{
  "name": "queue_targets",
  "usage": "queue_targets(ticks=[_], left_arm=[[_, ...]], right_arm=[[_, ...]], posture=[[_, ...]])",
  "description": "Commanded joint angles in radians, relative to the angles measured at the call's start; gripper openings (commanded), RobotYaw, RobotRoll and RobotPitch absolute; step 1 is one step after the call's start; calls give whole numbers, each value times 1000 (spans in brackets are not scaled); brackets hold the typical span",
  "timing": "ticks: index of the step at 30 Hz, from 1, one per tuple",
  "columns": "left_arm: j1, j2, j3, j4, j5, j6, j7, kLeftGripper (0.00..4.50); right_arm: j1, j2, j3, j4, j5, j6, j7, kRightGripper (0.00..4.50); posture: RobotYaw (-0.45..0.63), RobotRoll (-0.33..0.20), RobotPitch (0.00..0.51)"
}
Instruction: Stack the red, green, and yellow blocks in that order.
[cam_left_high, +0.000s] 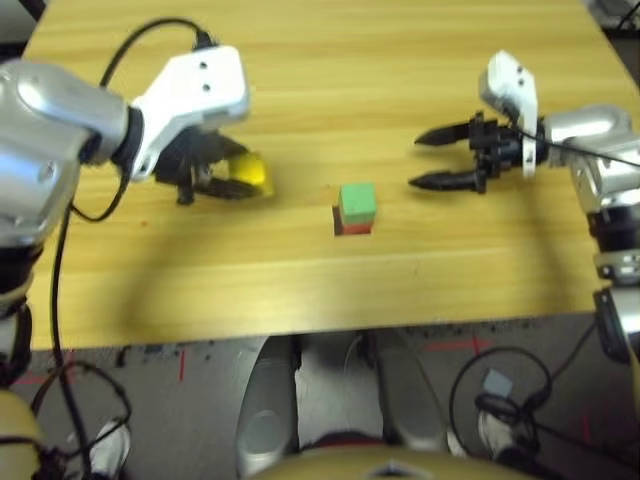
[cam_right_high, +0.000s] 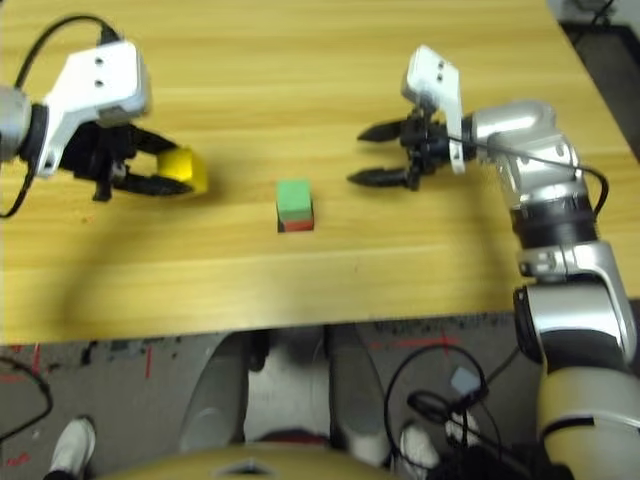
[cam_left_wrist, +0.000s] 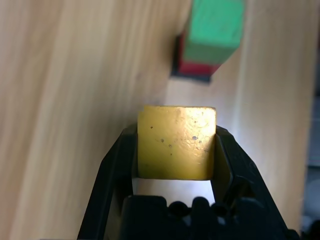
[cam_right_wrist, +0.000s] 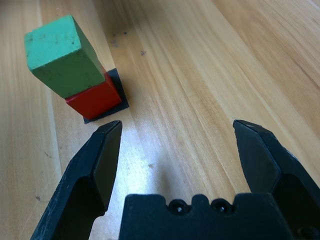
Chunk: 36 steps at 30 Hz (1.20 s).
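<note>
My left gripper is to put down the yellow block. It will let go of it on the top of the green block (cam_left_high: 356, 188) (cam_left_wrist: 217, 21), above the red block.
In the middle of the table the green block (cam_left_high: 357, 200) sits on top of the red block (cam_left_high: 353, 228), which rests on a flat black patch (cam_right_wrist: 114, 95). To their left my left gripper (cam_left_high: 238, 180) is shut on the yellow block (cam_left_high: 252, 171), whose sides lie against both fingers in the left wrist view (cam_left_wrist: 176, 142). Right of the stack my right gripper (cam_left_high: 425, 160) stands open with nothing between its fingers, its tips pointing toward the stack.
The wooden table (cam_left_high: 330, 290) has bare room in front of and behind the stack. Its front edge runs across the lower part of the head views, with floor and cables (cam_left_high: 500, 385) beyond it.
</note>
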Motion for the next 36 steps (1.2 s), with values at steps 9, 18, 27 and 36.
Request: queue_targets(ticks=[9, 18, 27, 36], left_arm=[[-218, -120, -178, 78, -13, 79, -16, 2058], [-254, -181, -200, 85, -46, 114, -3, 2058], [-269, -231, -219, 125, -34, 93, 18, 2058], [-269, -268, -236, 138, -35, 81, 31, 2058]], right_arm=[[66, -20, -9, -82, 11, 41, -1, 4500], [112, -23, -21, -142, 20, 73, -17, 4500], [127, -22, -24, -176, 32, 96, -33, 4500], [155, -28, -34, -212, 48, 116, -52, 4500]], posture=[[132, 6, 298], [110, 13, 306], [88, 20, 309], [61, 23, 317]])
